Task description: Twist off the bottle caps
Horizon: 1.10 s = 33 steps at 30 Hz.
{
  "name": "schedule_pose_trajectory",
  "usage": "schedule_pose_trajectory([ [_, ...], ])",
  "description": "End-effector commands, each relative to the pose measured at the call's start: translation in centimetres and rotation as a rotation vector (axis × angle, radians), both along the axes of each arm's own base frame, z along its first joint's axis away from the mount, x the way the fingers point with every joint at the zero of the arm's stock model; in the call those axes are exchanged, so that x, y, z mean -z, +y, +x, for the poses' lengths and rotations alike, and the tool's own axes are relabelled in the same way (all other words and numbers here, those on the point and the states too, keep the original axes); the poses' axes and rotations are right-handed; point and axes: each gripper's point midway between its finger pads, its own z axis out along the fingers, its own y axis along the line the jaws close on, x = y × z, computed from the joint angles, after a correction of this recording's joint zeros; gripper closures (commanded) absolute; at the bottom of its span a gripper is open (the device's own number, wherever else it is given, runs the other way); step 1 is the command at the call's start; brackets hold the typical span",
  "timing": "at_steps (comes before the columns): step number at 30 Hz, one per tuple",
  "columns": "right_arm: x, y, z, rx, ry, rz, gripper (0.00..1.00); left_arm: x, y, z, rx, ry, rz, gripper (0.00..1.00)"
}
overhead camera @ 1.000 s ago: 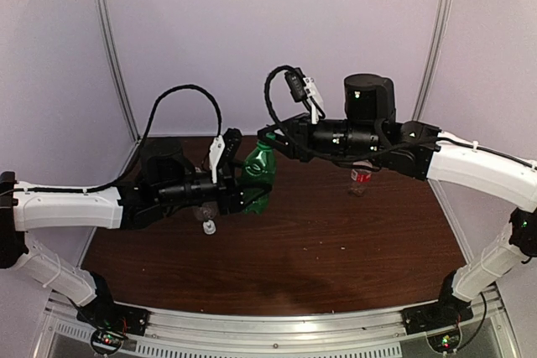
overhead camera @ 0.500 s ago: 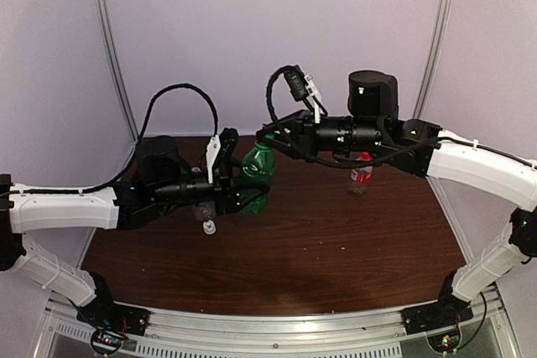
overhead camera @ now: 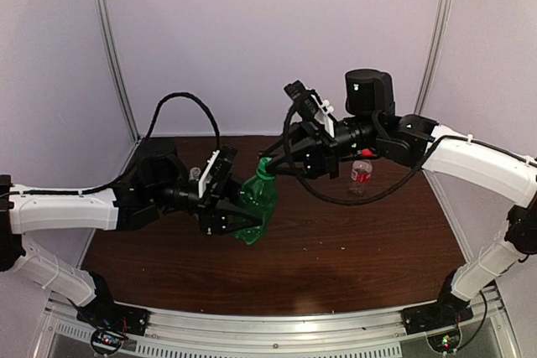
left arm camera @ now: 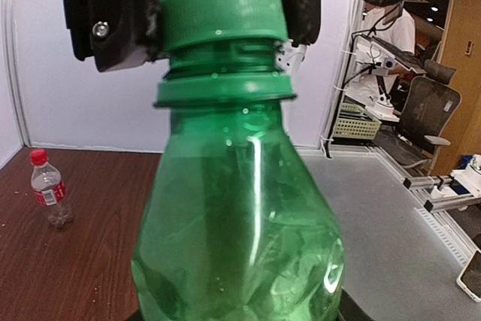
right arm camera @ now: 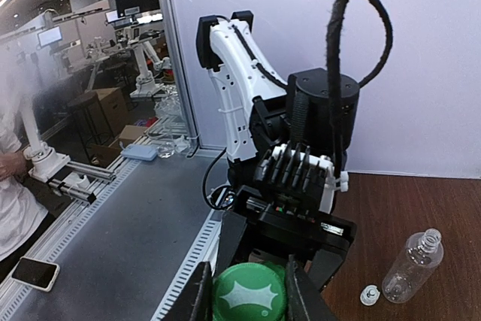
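Note:
My right gripper will set the green cap down on the bare middle of the brown table (overhead camera: 275, 234) and let go of it there.
My left gripper (overhead camera: 237, 211) is shut on the body of the dark green bottle (overhead camera: 260, 201) and holds it tilted above the table, neck toward the right arm. The bottle fills the left wrist view (left arm camera: 237, 216). Its green cap (left arm camera: 223, 11) sits on the neck. My right gripper (overhead camera: 273, 165) is shut on that cap (right arm camera: 249, 292), one finger (right arm camera: 198, 297) on each side. The small red-label bottle (overhead camera: 361, 174) with its red cap (left arm camera: 37, 157) stands at the back right. The clear bottle (right arm camera: 412, 264) stands open, with its white cap (right arm camera: 369, 295) beside it.
The brown table (overhead camera: 336, 249) ends at a metal rail (overhead camera: 277, 324) in front. White walls and frame posts close the back. The two arms meet over the table's left centre.
My left gripper has moved the raised green bottle toward the front and tilted it toward the right. My right gripper has moved toward the front, still shut on its cap. The white cap is now hidden in the top view.

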Motion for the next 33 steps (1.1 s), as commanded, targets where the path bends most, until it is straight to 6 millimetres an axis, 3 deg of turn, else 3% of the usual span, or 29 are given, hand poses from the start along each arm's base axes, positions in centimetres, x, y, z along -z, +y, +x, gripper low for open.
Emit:
schedule_pose_trajectory([
  [1, 0.2, -1.0, -1.4, -0.138, -0.024, -0.002, 0.93, -2.8, 0.7, -3.2, 0.207, -0.097, -0.099, 0.67],
  [20, -2.5, -2.6, -3.8, -0.252, -0.055, 0.061, 0.93, -1.3, 0.5, -3.8, 0.296, -0.063, -0.063, 0.67],
  [25, -2.7, -2.5, -2.7, -0.135, -0.056, 0.043, 0.93, -1.7, 0.6, -3.2, 0.226, -0.093, -0.06, 0.67],
  [33, -1.7, -3.8, 1.4, 0.149, -0.001, 0.018, 0.92, -2.6, 1.4, -1.3, 0.025, -0.158, -0.052, 0.66],
])
